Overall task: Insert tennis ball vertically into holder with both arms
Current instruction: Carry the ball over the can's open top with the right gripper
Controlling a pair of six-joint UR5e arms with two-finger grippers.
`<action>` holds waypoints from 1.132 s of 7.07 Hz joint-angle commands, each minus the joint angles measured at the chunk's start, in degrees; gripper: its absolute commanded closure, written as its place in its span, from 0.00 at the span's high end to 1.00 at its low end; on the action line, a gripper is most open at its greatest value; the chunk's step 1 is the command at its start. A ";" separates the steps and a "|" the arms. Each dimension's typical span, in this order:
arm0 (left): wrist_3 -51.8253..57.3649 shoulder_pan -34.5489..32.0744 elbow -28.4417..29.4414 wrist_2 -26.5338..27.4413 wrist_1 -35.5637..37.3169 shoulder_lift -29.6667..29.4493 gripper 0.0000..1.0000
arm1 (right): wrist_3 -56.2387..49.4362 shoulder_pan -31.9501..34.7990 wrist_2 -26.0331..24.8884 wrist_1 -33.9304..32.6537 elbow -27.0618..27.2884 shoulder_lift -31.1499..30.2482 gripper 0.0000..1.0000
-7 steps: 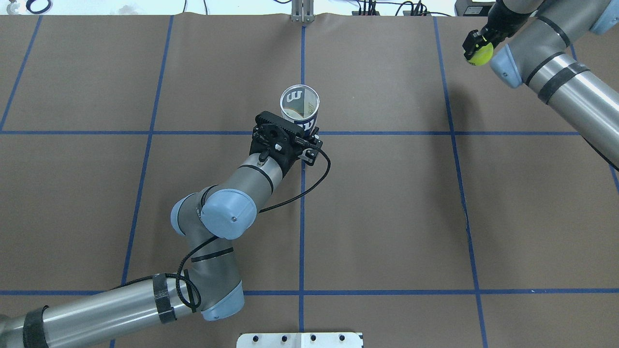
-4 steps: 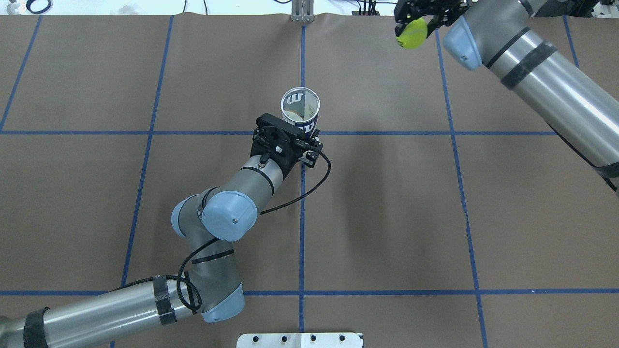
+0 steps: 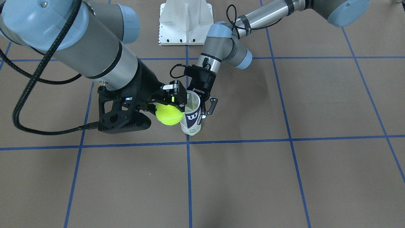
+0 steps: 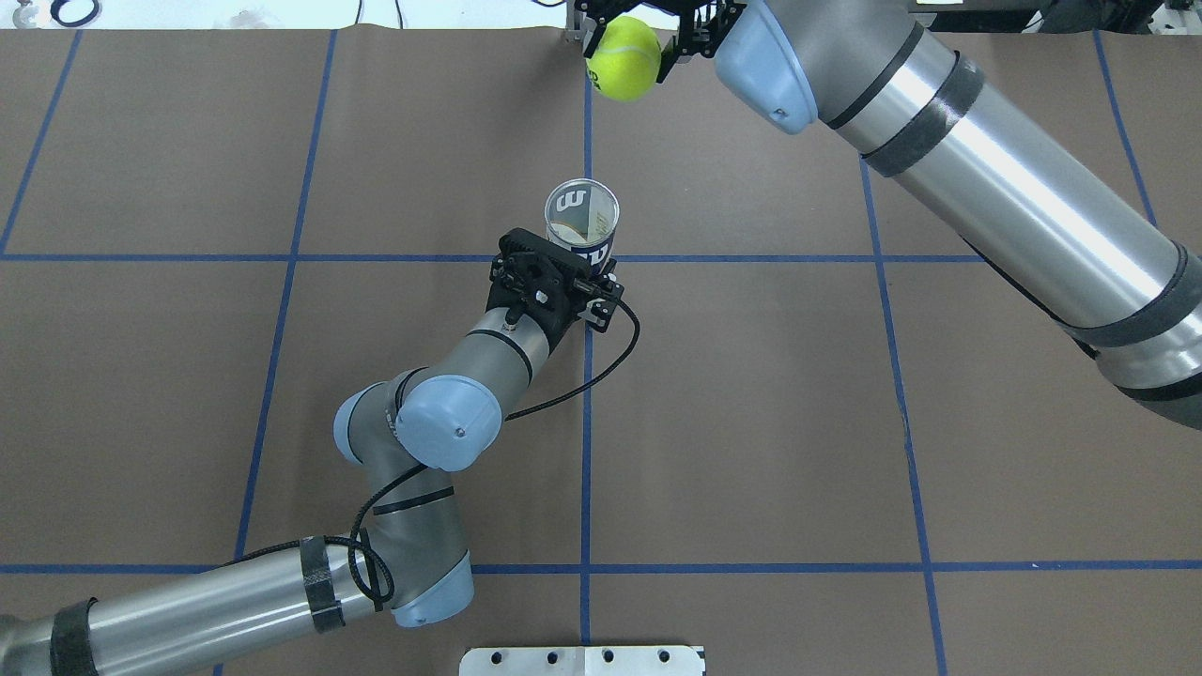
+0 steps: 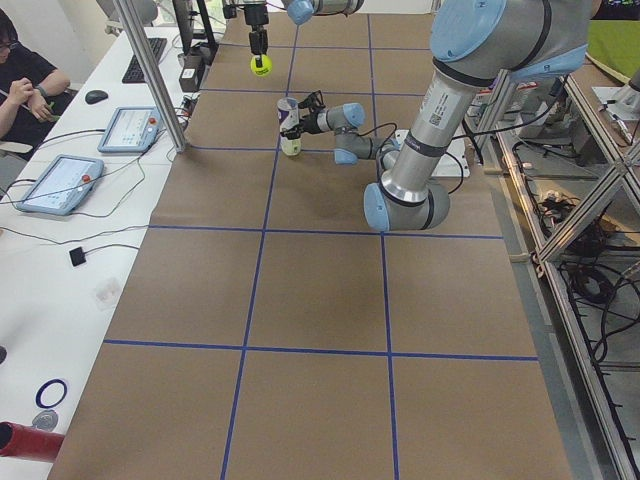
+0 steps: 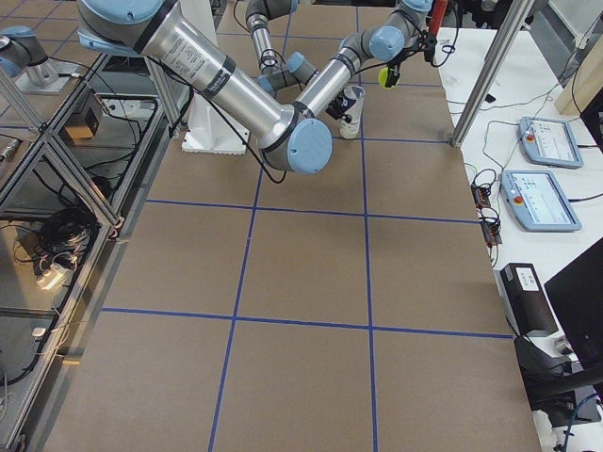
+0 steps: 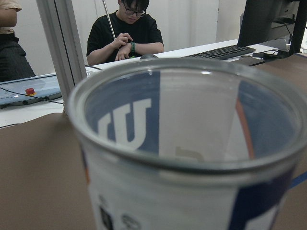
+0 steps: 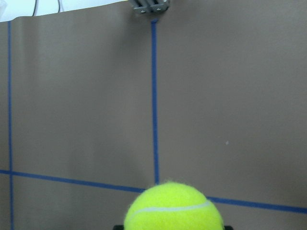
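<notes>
Next, my right gripper lets go of the tennis ball just above the opening of the holder (image 3: 186, 101) that my left gripper grips.
The holder (image 4: 582, 211) stands upright with its mouth open at the middle of the brown table, its white and navy label showing a "W" (image 3: 191, 118). My left gripper (image 4: 587, 253) is shut on the holder's side, and the rim fills the left wrist view (image 7: 187, 143). A yellow-green tennis ball (image 4: 624, 58) hangs high above the table, with my right gripper (image 4: 631, 33) shut on it. In the overhead view the ball lies beyond the holder near the centre line. From the front it (image 3: 169, 114) appears just beside the holder's mouth.
A white base pedestal (image 3: 185, 22) is bolted at the robot's edge. A metal bracket (image 4: 587, 23) sits at the far edge. An aluminium post (image 5: 150, 75), tablets and a seated person (image 5: 25, 80) are along the side desk.
My right arm has swung left across the far side of the table, carrying the ball from the far right corner to the centre line. The left arm and holder barely moved.
</notes>
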 commanded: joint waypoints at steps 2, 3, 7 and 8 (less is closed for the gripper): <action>0.14 0.03 0.32 0.00 -0.01 -0.39 0.77 | 4.01 -6.19 -4.03 -0.40 0.60 0.83 0.00; 0.14 0.03 0.32 0.00 -0.01 -0.74 0.77 | 4.01 -6.73 -4.49 -0.40 0.50 0.05 0.00; 0.23 -0.05 0.32 0.00 -0.01 -0.92 0.77 | 3.92 -8.40 -6.51 -0.40 0.68 -3.12 0.00; 0.23 -0.14 0.32 0.00 -0.01 -0.92 0.77 | 3.92 -8.66 -6.60 -0.40 0.85 -3.47 0.00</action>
